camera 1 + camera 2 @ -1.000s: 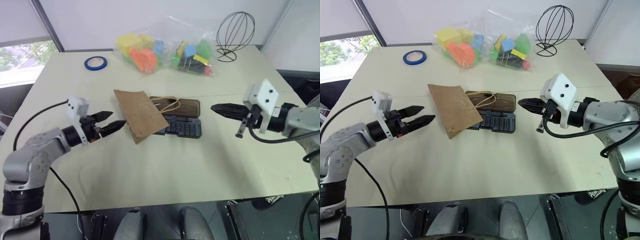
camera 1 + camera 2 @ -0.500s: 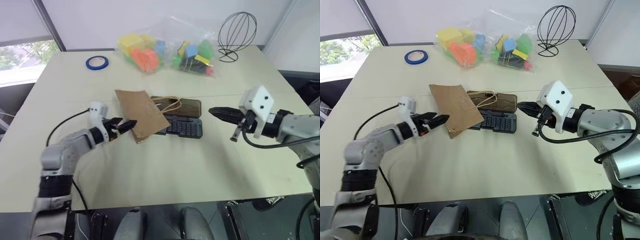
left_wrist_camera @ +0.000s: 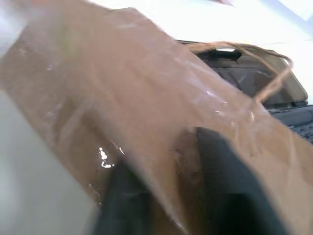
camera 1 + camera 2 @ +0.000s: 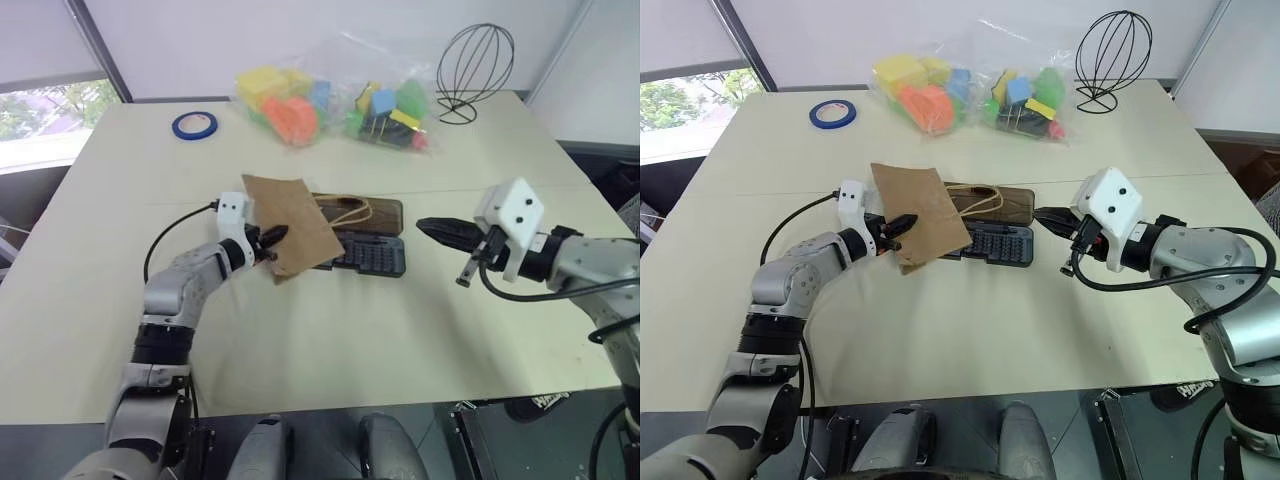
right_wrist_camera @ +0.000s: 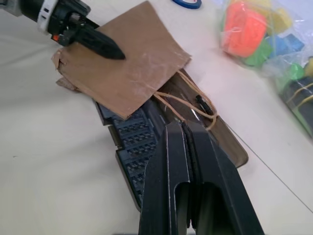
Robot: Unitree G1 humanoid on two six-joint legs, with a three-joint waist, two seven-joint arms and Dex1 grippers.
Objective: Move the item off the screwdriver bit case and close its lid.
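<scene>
I will release the brown paper bag with my left gripper on the bare tabletop (image 4: 95,256) near the table edge on the window side.
A flat brown paper bag (image 4: 300,215) lies tilted over the left end of the dark grey screwdriver bit case (image 4: 375,255). Its twine handles (image 4: 345,210) rest on the smoky lid (image 4: 385,212), which lies open and flat behind the rows of bits. My left gripper (image 4: 272,240) is closing on the bag's near left edge. One finger (image 5: 105,46) lies on top of the paper, and the corner there is crumpled. To the right of the case hovers my right gripper (image 4: 424,226), shut and empty, pointing at the case.
Two clear bags of colourful toys (image 4: 300,100) (image 4: 395,110) sit at the back of the table. A blue tape roll (image 4: 192,125) lies back left, and a black wire stand (image 4: 472,65) is back right. Bare tabletop (image 4: 330,340) stretches in front of the case.
My left gripper moved right and forward to the bag, then began closing on its near left edge. The bag shifted slightly. The right arm moved a little to the left and toward the front.
</scene>
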